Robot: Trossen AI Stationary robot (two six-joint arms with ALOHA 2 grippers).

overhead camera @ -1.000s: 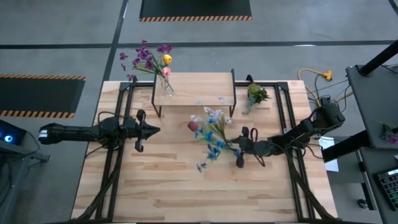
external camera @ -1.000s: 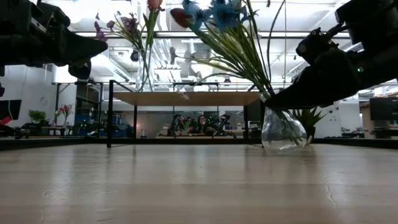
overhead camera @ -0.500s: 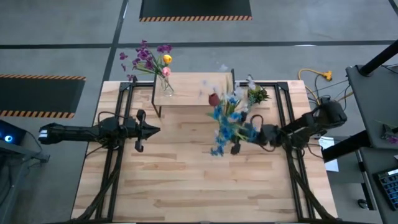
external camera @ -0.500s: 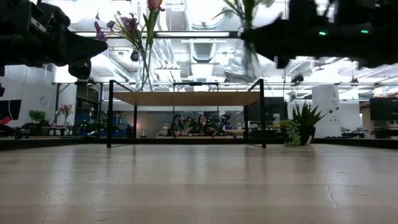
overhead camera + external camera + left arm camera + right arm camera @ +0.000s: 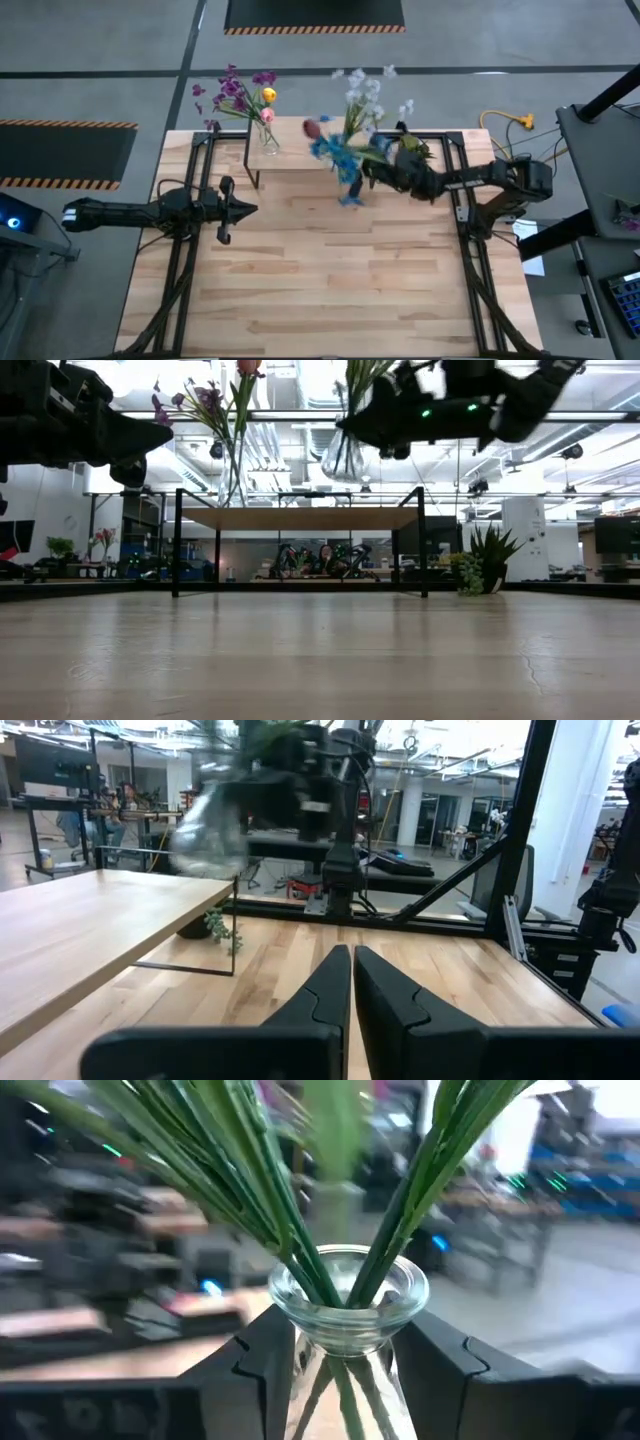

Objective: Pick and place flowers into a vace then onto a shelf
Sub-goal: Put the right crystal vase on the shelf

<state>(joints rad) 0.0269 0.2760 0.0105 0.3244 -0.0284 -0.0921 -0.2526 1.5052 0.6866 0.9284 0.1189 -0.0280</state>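
Observation:
Next, my right gripper sets the clear glass vase down on the shelf's empty end (image 5: 343, 150), across from the purple flowers, and lets go of it.
My right gripper (image 5: 376, 170) is shut on a clear glass vase (image 5: 343, 456) that holds flowers (image 5: 345, 120) with blue, white and dark red blooms. It holds the vase in the air over the right part of the shelf (image 5: 310, 140), a low light-wood board on black legs. A second vase (image 5: 267, 140) with purple, pink and yellow flowers stands on its base on the shelf's left end. My left gripper (image 5: 246, 209) is shut and empty, and hovers over the table's left part, in front of the shelf. My right gripper pinches the vase's narrow neck (image 5: 345, 1342), just below the flared rim, between its two fingers (image 5: 262, 1365). The fingers come level from the table's right side. The vase is lifted clear above the shelf board, about upright, with the stems rising out of its mouth.
A stubby yellow-green tuft (image 5: 412, 150) stands at the back right, beside the shelf's right legs (image 5: 421, 540). The slatted tabletop (image 5: 320, 280) stretches in front of the shelf. Black frame rails (image 5: 465, 240) run along both sides of the table.
My right gripper has lifted the vase of flowers from the table's middle right, where it stood tilted. It has carried the vase up, toward the far edge and leftward, until it is over the shelf's right part. The vase now stands about upright.

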